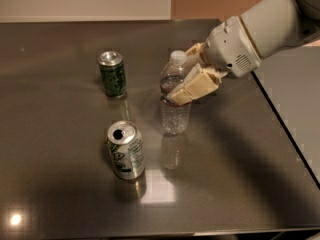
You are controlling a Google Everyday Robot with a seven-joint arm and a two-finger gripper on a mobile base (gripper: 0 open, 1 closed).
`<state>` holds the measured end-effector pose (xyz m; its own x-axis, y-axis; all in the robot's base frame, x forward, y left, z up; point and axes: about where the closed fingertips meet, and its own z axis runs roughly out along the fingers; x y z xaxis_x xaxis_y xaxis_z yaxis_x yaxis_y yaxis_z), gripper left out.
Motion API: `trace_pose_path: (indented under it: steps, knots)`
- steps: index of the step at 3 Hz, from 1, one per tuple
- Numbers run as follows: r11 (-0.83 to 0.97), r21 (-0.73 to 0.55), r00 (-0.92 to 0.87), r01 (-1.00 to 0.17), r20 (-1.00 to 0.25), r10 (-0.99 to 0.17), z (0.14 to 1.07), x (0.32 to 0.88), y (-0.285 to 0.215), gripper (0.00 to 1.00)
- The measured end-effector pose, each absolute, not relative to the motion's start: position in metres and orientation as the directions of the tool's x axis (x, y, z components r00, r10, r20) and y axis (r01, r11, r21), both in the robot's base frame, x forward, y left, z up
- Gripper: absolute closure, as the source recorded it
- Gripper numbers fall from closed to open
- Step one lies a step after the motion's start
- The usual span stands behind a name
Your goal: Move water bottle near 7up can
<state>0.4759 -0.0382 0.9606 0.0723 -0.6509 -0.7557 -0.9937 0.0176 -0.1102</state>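
The water bottle will be released close beside the 7up can, just behind the bright glare on the table [162, 153].
The water bottle [175, 116], clear with a white cap, stands upright near the middle of the dark table. My gripper [186, 88] comes in from the upper right and is shut on the bottle's upper body, with one tan finger [192, 86] across its label band. The 7up can [125, 150], pale silver with green markings and an open top, stands to the bottle's lower left, about a can's width away.
A dark green can [112, 74] with a silver top stands at the back left of the bottle. The table's right edge [282, 121] runs diagonally beside my arm. A bright light glare lies on the table [157, 186] in front of the 7up can.
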Motion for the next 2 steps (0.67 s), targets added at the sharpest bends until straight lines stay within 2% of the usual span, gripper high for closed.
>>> trace_pose_path:
  steps: [2]
  knots:
    - [-0.056, -0.125, 0.133, -0.991, -0.783, -0.608, 0.957, 0.451, -0.028, 1.00]
